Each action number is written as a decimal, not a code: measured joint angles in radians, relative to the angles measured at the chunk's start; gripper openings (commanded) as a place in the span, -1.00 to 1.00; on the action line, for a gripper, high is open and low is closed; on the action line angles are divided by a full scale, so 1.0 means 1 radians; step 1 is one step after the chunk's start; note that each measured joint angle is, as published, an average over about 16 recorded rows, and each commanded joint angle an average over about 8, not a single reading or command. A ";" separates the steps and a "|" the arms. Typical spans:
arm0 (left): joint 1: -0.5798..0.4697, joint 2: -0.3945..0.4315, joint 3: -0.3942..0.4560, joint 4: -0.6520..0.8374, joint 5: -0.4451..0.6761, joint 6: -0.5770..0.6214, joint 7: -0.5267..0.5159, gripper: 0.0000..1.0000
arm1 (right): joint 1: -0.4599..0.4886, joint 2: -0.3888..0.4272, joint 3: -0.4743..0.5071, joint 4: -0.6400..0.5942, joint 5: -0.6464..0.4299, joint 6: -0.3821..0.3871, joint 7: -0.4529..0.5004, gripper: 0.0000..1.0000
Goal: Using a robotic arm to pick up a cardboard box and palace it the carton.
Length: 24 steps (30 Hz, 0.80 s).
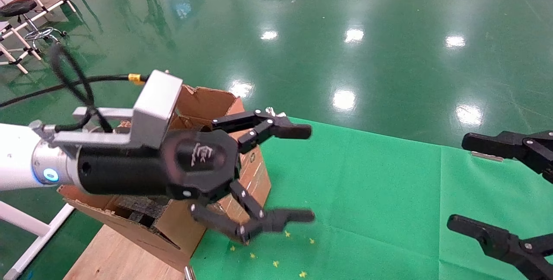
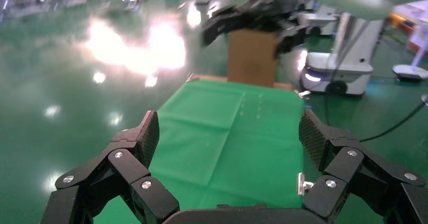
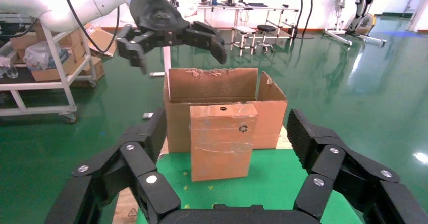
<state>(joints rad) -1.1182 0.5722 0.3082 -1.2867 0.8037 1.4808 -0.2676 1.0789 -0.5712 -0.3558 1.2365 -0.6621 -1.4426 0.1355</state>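
Next, I close my left gripper on the upper part of the cardboard box [image 1: 245,172], with its fingers across the box's narrow side that has the round hole.
The cardboard box [image 3: 222,141], reddish-brown and taped, with a round hole and a recycling mark, stands upright on the green cloth against the carton [image 3: 222,85]. In the head view only its taped side [image 1: 258,180] shows behind the robotic arm. The carton [image 1: 203,100] has torn upright flaps and black foam [image 1: 138,206] inside. My left gripper [image 1: 310,173] is open and empty and hovers above the box and the carton's rim; it also shows in the right wrist view [image 3: 181,60]. In its own view [image 2: 228,118] nothing lies between the jaws. My right gripper [image 1: 457,181] [image 3: 227,120] is open and faces the box from a distance.
The green cloth [image 1: 367,185] covers a wooden table [image 1: 112,258], with small yellow star marks [image 1: 276,264] and metal clamps [image 1: 486,155] at its edges. Glossy green floor lies beyond. A stool and white racks [image 1: 26,20] stand far left; a cart of boxes [image 3: 45,77] stands behind the carton.
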 measured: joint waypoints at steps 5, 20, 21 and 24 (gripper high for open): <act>-0.052 -0.033 0.034 -0.011 0.088 -0.013 -0.092 1.00 | 0.000 0.000 0.000 0.000 0.000 0.000 0.000 -1.00; -0.176 -0.130 0.132 -0.047 0.387 -0.082 -0.403 1.00 | 0.000 0.000 0.000 0.000 0.000 0.000 0.000 -1.00; -0.179 -0.134 0.135 -0.048 0.399 -0.085 -0.415 1.00 | 0.000 0.000 0.000 0.000 0.000 0.000 0.000 -1.00; -0.186 -0.142 0.143 -0.050 0.425 -0.091 -0.442 1.00 | 0.000 0.000 0.000 0.000 0.000 0.000 0.000 -1.00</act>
<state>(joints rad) -1.3042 0.4304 0.4507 -1.3366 1.2285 1.3898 -0.7096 1.0787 -0.5711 -0.3558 1.2363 -0.6620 -1.4424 0.1355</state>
